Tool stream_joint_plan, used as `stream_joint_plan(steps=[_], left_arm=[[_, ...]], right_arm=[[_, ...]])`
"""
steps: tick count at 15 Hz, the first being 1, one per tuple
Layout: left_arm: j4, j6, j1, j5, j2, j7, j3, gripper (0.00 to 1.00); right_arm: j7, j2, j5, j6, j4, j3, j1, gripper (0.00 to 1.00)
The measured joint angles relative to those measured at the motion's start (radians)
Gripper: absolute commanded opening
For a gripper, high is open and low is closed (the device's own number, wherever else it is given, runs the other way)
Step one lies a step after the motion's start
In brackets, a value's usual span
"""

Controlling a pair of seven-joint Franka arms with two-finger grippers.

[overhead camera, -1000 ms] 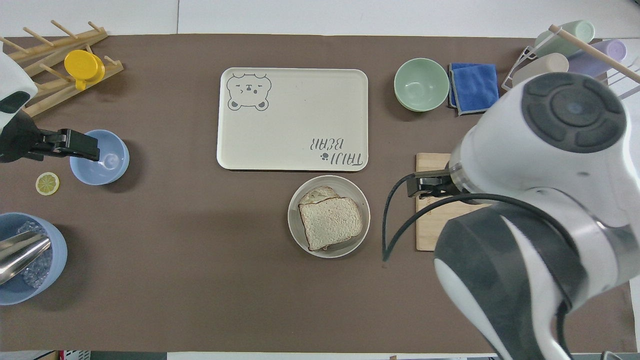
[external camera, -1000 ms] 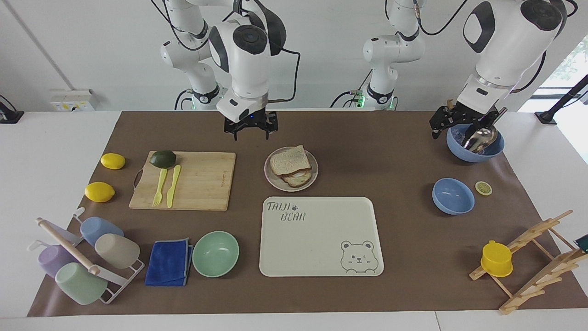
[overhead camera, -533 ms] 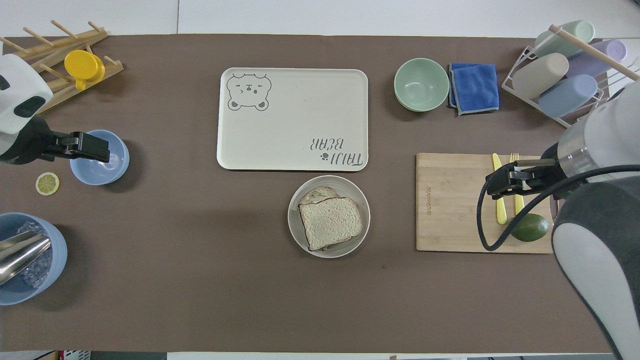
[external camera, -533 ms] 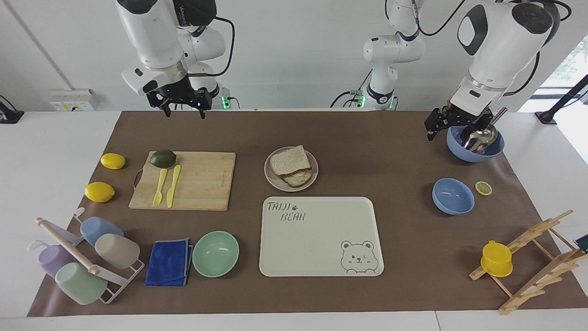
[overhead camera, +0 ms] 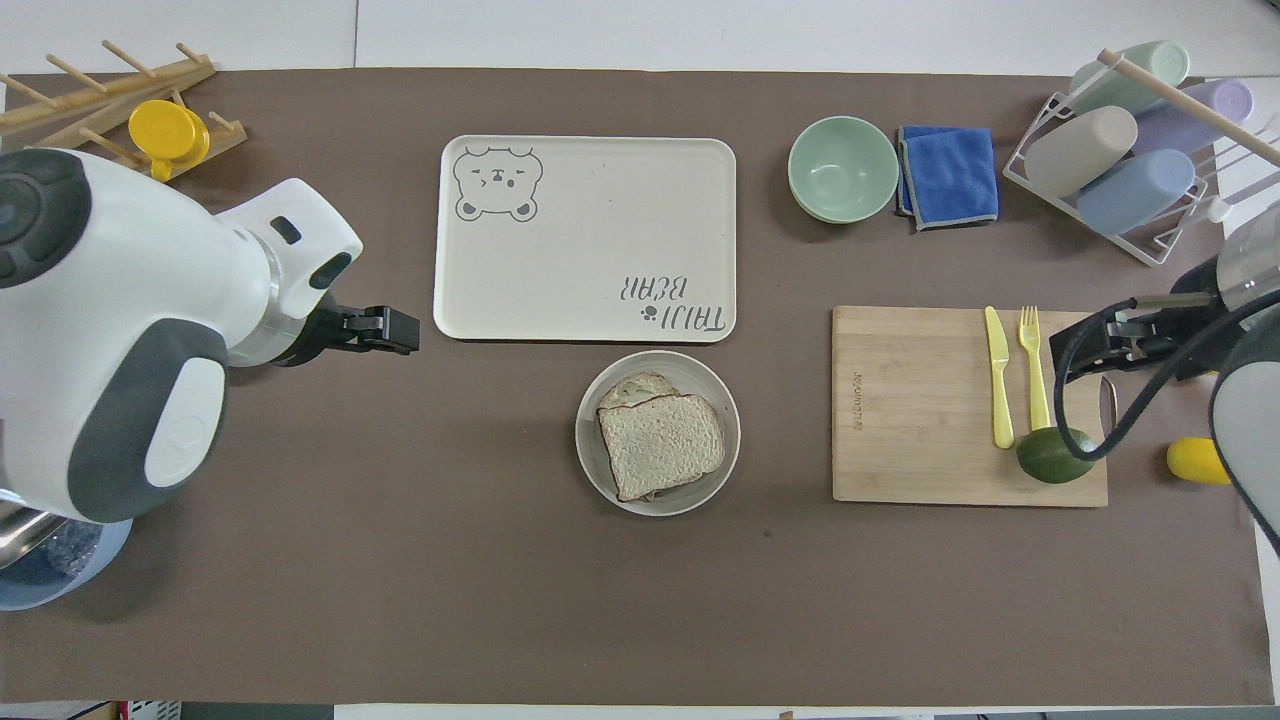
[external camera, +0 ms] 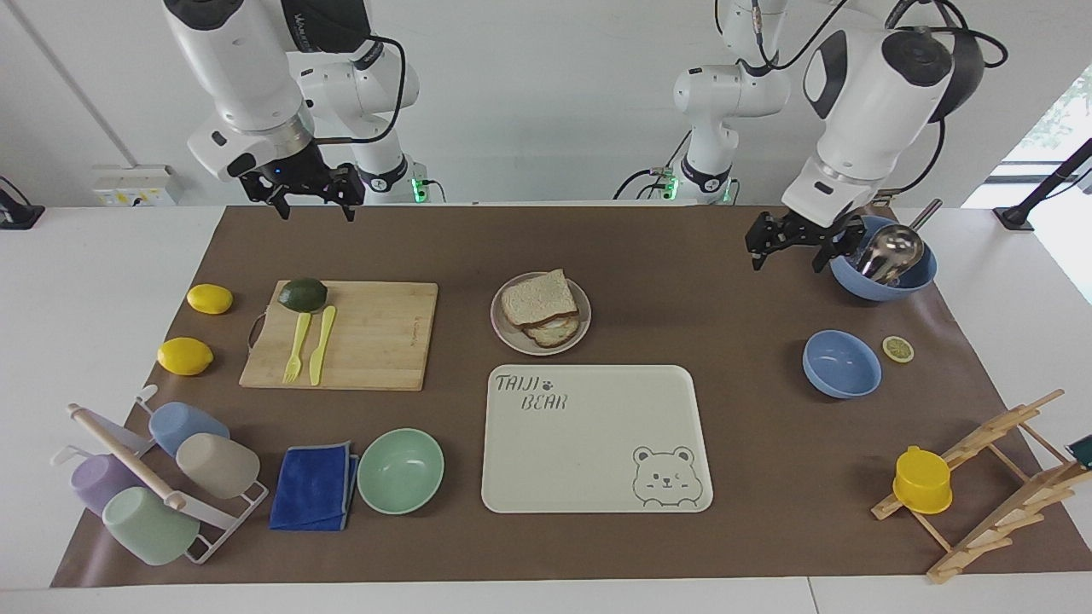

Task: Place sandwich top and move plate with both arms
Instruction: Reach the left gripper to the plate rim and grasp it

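Next, my left gripper closes on the rim of the small round plate (overhead camera: pixel 578 443), on the plate's side toward the blue bowl with the metal scoop.
The sandwich top (external camera: pixel 537 298) (overhead camera: pixel 660 445), a pale bread slice with a brown crust, lies on a browner toast slice with egg (external camera: pixel 553 331) on the small round plate (external camera: pixel 499 320) (overhead camera: pixel 588 440). The plate stands on the brown mat, just nearer to the robots than the cream tray. My right gripper (external camera: pixel 314 200) (overhead camera: pixel 1110 335) is open and empty, up in the air over the mat's edge by the cutting board. My left gripper (external camera: pixel 789 251) (overhead camera: pixel 390 330) is open and empty, over the mat between the plate and the blue bowl with a scoop.
The cream bear tray (external camera: pixel 597 443) lies beside the plate. A cutting board (external camera: pixel 367 341) holds an avocado, a fork and a knife. A blue bowl with a metal scoop (external camera: pixel 883 269), a second blue bowl (external camera: pixel 841 364), a green bowl (external camera: pixel 400 471), lemons, a cup rack and a wooden rack surround them.
My right gripper has risen from beside the plate and swung toward the right arm's end of the table. My left gripper has moved from the small blue bowl toward the plate.
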Motion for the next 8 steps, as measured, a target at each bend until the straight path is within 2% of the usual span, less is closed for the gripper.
stream_joint_plan(steps=[4,8], left_arm=[[-0.093,0.16,-0.068,-0.053,0.062,-0.029,0.0,1.0],[-0.249,0.357,-0.163,-0.104,0.086,-0.053,0.0,1.0]], right_arm=[[0.0,0.036,-0.002,-0.033,0.043,0.033,-0.022,1.0],[-0.009,0.046,-0.002,-0.055,0.063,0.033,-0.026,1.0]])
